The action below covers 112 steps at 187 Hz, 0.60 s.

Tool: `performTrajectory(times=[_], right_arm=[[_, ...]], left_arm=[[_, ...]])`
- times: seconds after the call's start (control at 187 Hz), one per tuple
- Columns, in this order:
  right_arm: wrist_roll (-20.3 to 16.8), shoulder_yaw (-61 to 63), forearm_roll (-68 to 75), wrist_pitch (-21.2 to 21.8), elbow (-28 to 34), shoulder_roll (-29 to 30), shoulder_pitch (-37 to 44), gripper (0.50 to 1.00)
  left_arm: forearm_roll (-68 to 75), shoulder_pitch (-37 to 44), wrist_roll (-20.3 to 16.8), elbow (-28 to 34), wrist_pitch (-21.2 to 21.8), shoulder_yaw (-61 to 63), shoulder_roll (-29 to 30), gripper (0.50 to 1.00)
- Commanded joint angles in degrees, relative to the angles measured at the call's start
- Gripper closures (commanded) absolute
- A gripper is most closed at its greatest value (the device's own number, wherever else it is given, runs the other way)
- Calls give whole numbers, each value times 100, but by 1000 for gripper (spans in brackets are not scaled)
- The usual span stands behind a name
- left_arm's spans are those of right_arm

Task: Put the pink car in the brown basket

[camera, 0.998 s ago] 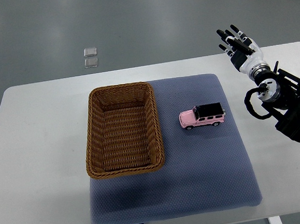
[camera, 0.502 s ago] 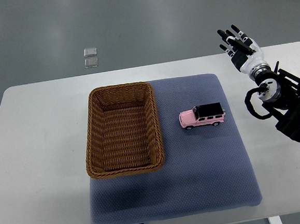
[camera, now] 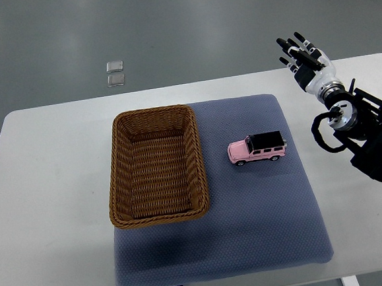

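I will close my right gripper on the pink car across the back part of its black roof (camera: 271,140).
A pink toy car (camera: 257,148) with a black roof stands on its wheels on the blue-grey mat (camera: 263,223), right of the middle. The brown wicker basket (camera: 116,177) stands on the mat's left part and holds nothing. My right hand (camera: 301,56) is at the table's far right edge, well up and to the right of the car, fingers spread and holding nothing. Its dark arm (camera: 366,141) comes in from the right edge. The left arm is out of view.
The white table (camera: 51,213) carries the mat. Two small clear squares (camera: 115,73) lie on the grey floor beyond the table's far edge.
The right hand, car and basket have not moved. A dark shape at the picture's left edge has drawn back partly out of view.
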Motion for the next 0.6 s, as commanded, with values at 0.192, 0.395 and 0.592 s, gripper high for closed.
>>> performTrajectory(times=[0.192,0.395,0.592], right_arm=[[0,-27,0,-7,42,-70,9,589],[0,-44,-35,-25,69,-97,36,589],[-9,-132,-114,-34,86,-264,80,589]], left_arm=[[-1,-1,-1,0,0,0,0,500],[-1,-1,-1,0,0,0,0,500],[-1,-1,-1,0,0,0,0,500]])
